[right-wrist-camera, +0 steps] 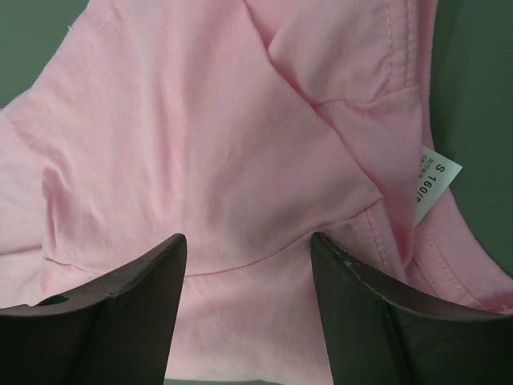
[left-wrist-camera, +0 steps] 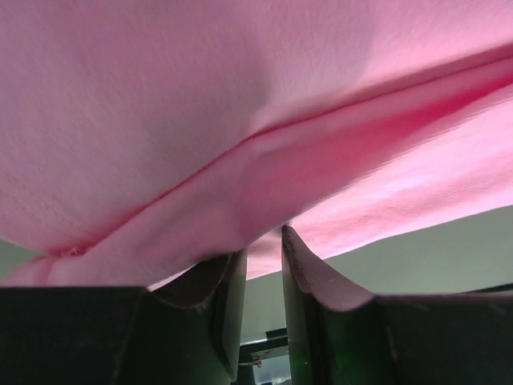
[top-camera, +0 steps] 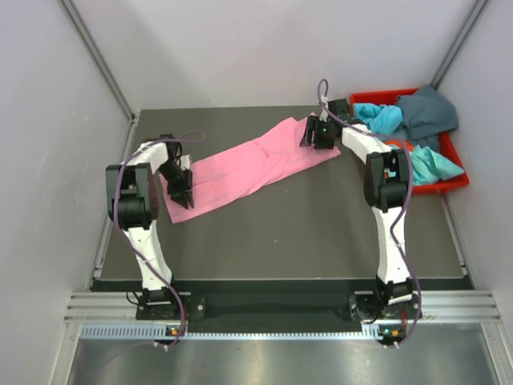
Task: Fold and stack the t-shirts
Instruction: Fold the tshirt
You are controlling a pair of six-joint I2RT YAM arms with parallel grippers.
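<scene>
My left gripper should open, take the pink t-shirt by its front corner (top-camera: 175,219) and swing that end toward the front middle, because the t-shirt lies in a long slanted piece.
A bright pink t-shirt (top-camera: 256,164) lies stretched in a long diagonal band across the dark table, from front left to back right. My left gripper (top-camera: 183,192) is at its left end. In the left wrist view the pink cloth (left-wrist-camera: 240,120) drapes loosely over the fingertips of the left gripper (left-wrist-camera: 263,245), whose jaws stand a narrow gap apart. My right gripper (top-camera: 315,136) is at the shirt's right end. Its jaws (right-wrist-camera: 248,241) are spread wide, tips pressing on the pink cloth (right-wrist-camera: 224,144) by the collar and the size label (right-wrist-camera: 437,180).
A red bin (top-camera: 385,94) stands at the back right corner. It holds a turquoise shirt (top-camera: 381,116), a dark teal-grey one (top-camera: 429,112) and a bit of orange cloth (top-camera: 405,146). Bare table (top-camera: 304,233) lies in front of the pink shirt. White walls close in both sides.
</scene>
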